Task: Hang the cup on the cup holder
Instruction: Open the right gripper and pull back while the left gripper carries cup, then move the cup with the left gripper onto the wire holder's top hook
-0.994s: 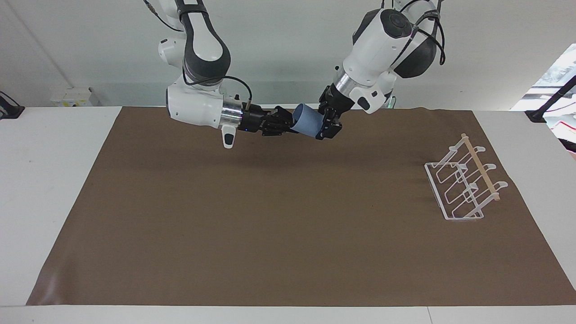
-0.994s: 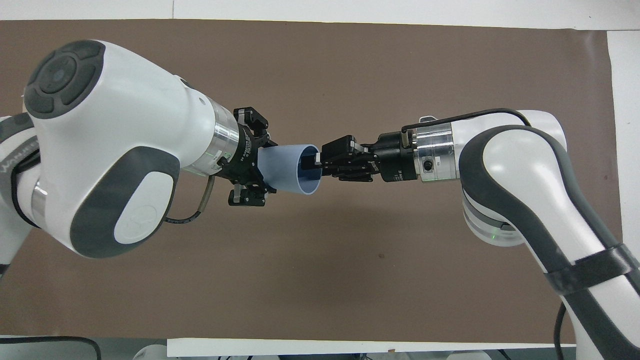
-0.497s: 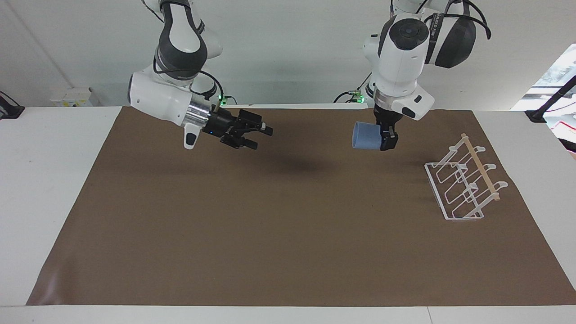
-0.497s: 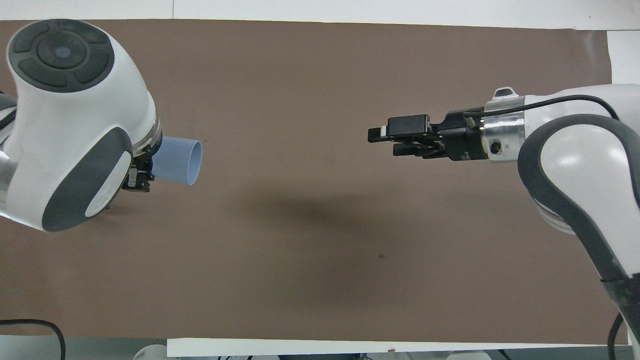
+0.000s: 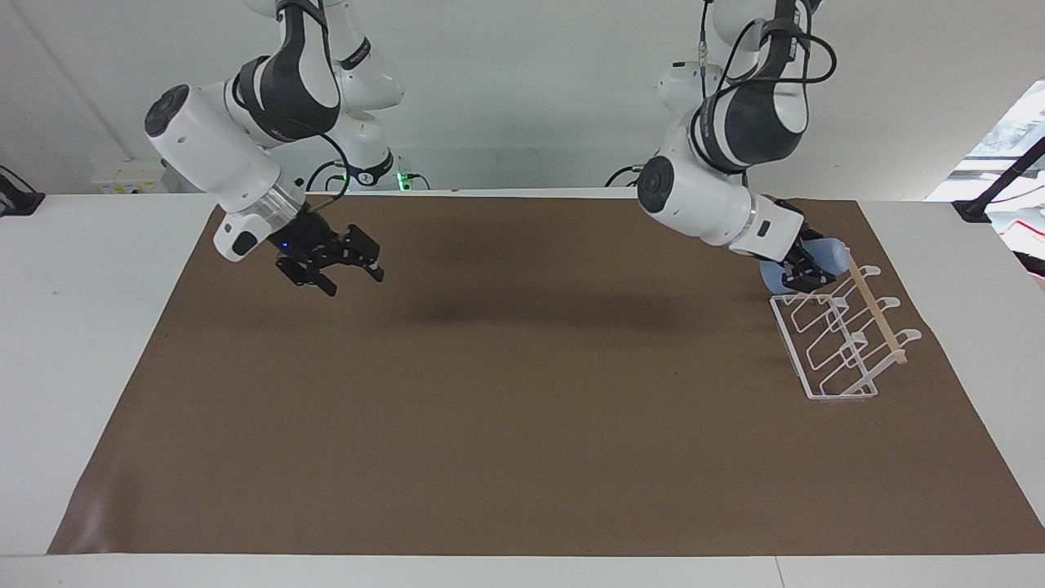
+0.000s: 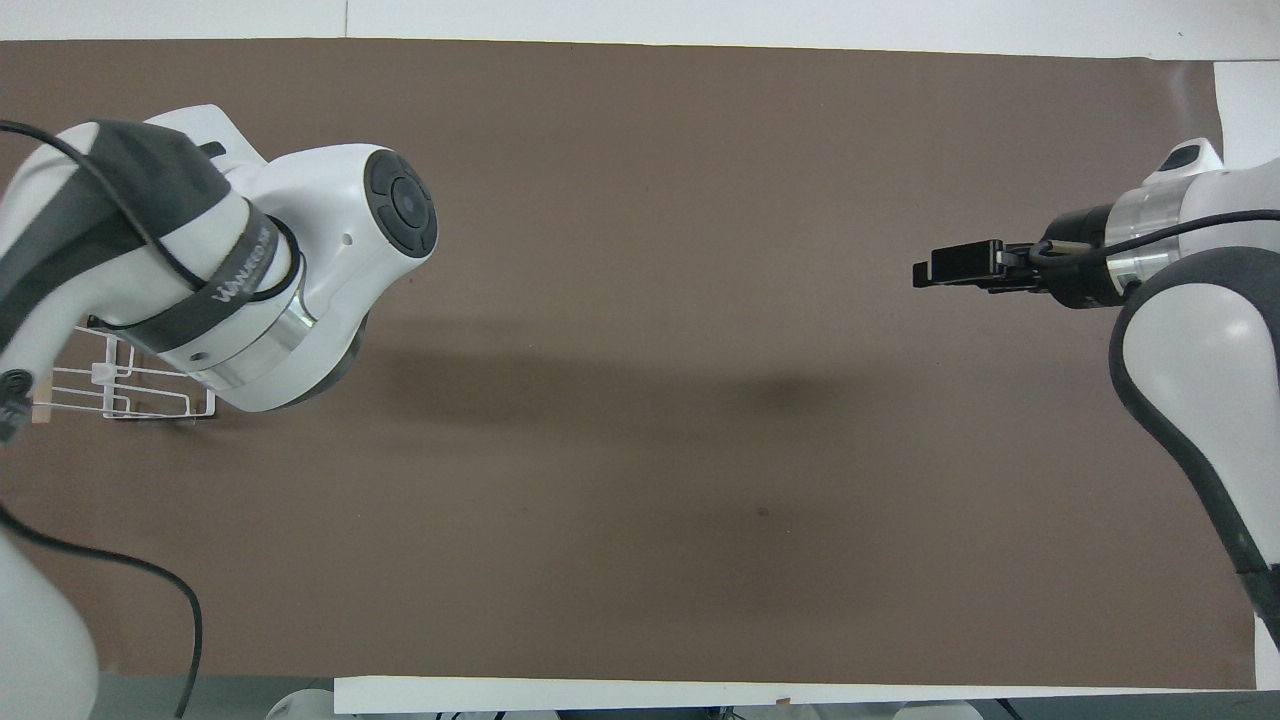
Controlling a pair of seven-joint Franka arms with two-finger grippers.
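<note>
Next, my left gripper lets go of the light-blue cup on the cup holder's far-end peg (image 6: 109, 240) facing the open mat.
In the facing view my left gripper (image 5: 807, 272) is shut on the light-blue cup (image 5: 831, 253). It holds the cup tilted on its side, right by the robot-side end of the white wire cup holder (image 5: 853, 339), next to the top of its wooden rod. I cannot tell whether the cup touches a prong. In the overhead view the left arm hides the cup and its gripper, and only part of the cup holder (image 6: 105, 372) shows. My right gripper (image 5: 355, 278) is open and empty. It hangs over the mat toward the right arm's end and also shows in the overhead view (image 6: 925, 272).
A brown mat (image 5: 522, 408) covers most of the white table (image 5: 82, 327). The cup holder stands on the mat near its edge at the left arm's end.
The left gripper took the cup from the right gripper mid-table and carried it to the cup holder. The right gripper let go, opened and drew back toward its own end.
</note>
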